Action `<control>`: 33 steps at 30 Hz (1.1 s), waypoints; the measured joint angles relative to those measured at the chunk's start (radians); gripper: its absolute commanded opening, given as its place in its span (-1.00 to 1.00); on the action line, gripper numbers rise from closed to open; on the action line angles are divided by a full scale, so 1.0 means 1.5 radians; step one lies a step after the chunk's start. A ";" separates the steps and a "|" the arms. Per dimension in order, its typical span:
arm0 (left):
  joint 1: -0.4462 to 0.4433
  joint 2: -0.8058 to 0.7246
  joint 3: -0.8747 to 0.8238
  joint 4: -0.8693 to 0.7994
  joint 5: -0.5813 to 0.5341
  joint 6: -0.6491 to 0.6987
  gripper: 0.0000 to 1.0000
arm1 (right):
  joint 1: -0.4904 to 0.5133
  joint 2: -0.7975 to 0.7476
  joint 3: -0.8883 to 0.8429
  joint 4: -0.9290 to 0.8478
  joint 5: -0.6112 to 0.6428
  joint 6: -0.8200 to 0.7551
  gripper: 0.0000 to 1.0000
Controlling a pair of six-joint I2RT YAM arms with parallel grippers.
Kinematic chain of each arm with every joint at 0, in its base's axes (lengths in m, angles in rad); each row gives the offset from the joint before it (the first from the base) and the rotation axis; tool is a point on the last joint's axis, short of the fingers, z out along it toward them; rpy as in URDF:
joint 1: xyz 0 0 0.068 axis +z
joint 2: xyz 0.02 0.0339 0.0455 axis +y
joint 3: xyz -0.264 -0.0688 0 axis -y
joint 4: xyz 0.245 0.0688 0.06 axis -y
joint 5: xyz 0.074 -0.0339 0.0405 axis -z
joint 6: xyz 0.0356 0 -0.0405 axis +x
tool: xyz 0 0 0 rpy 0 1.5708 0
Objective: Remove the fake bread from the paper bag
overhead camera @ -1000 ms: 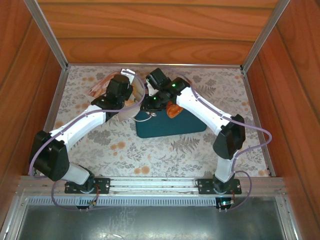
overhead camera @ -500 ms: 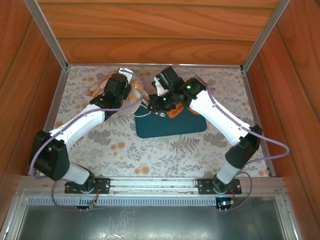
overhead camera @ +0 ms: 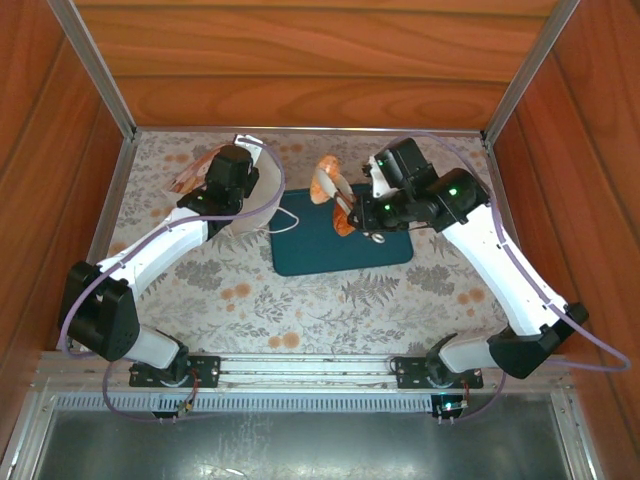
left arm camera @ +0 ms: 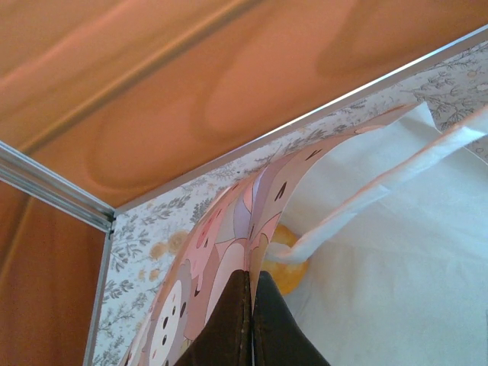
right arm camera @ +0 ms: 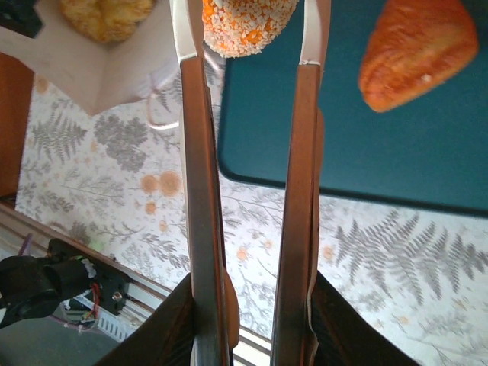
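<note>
The robot's right gripper will set the speckled orange roll down on the teal tray [overhead camera: 369,243] [right arm camera: 448,145] between the golden croissant and the front edge.
The paper bag [overhead camera: 262,203] lies tipped at the back left, white inside and pink-printed outside. My left gripper [overhead camera: 238,195] is shut on its rim [left arm camera: 263,229]. One fake bread [left arm camera: 293,273] sits inside the bag, behind a white loop handle [left arm camera: 366,200], and shows again as a yellow roll [right arm camera: 107,15] in the bag mouth. My right gripper [right arm camera: 248,34] is shut on a speckled orange roll [right arm camera: 248,17], held above the teal tray's back edge [overhead camera: 326,180]. A golden croissant [right arm camera: 415,49] lies on the tray.
The dark teal tray [overhead camera: 300,255] sits mid-table on the floral cloth [overhead camera: 300,310]. Wooden walls and an aluminium frame [overhead camera: 100,80] close in the back and sides. A loose handle loop [overhead camera: 285,228] lies at the tray's left edge.
My right arm has swung right, away from the bag mouth, carrying the speckled roll out over the tray. The left arm has kept its hold on the bag rim.
</note>
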 measured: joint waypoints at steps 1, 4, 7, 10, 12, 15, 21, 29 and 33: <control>0.001 0.000 0.000 0.000 0.003 0.001 -1.00 | -0.012 -0.003 -0.005 -0.013 -0.001 0.000 -1.00; 0.003 -0.001 0.000 0.000 0.006 0.003 -1.00 | -0.045 -0.007 -0.028 -0.044 0.000 0.000 -1.00; 0.004 -0.005 0.000 0.000 0.008 0.004 -1.00 | -0.078 -0.007 -0.067 -0.065 -0.001 0.000 -1.00; 0.004 -0.010 0.000 0.000 0.012 0.004 -1.00 | -0.105 -0.007 -0.112 -0.077 -0.001 0.001 -1.00; 0.004 -0.013 0.000 -0.001 0.015 0.005 -1.00 | -0.118 -0.007 -0.141 -0.078 -0.003 0.000 -1.00; 0.004 -0.016 0.000 -0.001 0.019 0.004 -1.00 | -0.138 -0.006 -0.175 -0.079 -0.008 -0.002 -1.00; 0.004 -0.019 0.000 -0.001 0.022 0.005 -1.00 | -0.168 0.018 -0.194 -0.085 -0.016 -0.016 -0.98; 0.004 -0.021 0.000 -0.001 0.024 0.009 -1.00 | -0.191 0.075 -0.197 -0.068 -0.039 -0.032 -0.85; 0.004 -0.021 -0.001 -0.001 0.024 0.012 -1.00 | -0.199 0.101 -0.197 -0.063 -0.054 -0.040 -0.60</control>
